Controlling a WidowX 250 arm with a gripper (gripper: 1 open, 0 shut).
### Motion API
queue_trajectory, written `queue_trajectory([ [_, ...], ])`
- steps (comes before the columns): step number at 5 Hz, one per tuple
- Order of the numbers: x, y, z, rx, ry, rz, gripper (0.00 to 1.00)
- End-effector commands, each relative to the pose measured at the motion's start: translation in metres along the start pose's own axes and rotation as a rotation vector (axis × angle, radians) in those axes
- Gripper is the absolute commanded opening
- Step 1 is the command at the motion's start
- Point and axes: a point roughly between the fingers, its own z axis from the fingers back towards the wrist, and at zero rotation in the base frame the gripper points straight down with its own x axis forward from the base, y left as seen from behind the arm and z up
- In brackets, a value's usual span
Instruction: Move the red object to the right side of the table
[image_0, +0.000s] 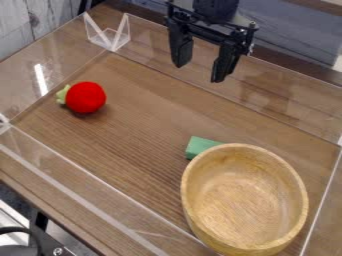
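Observation:
Next, the gripper closes on the round body (86, 97) of the red object and leaves its green leafy end free.
The red object (86, 97) is a small bright red toy fruit with a green leafy end, lying on the left part of the brown wood-grain table (160, 130). My gripper (201, 68) hangs at the back centre, above the tabletop, pointing down. Its two black fingers stand apart with nothing between them. It is well to the right of and behind the red object, not touching it.
A round light wooden bowl (245, 211) sits at the front right. A flat green block (202, 147) lies just behind the bowl's rim. Low clear plastic walls (54, 165) edge the table, with a folded clear piece (107, 35) at the back left.

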Motion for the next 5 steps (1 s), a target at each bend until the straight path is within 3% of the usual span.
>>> queue_trajectory([
  [1,0.002,0.008,-0.019,0.003,0.030,-0.044,1.00],
  [2,-0.009,0.033,-0.042,0.011,0.038,-0.018,1.00],
  [3,-0.021,0.069,-0.055,0.025,0.020,0.007,1.00],
  [5,-0.037,0.138,-0.060,0.057,-0.017,0.124,1.00],
])
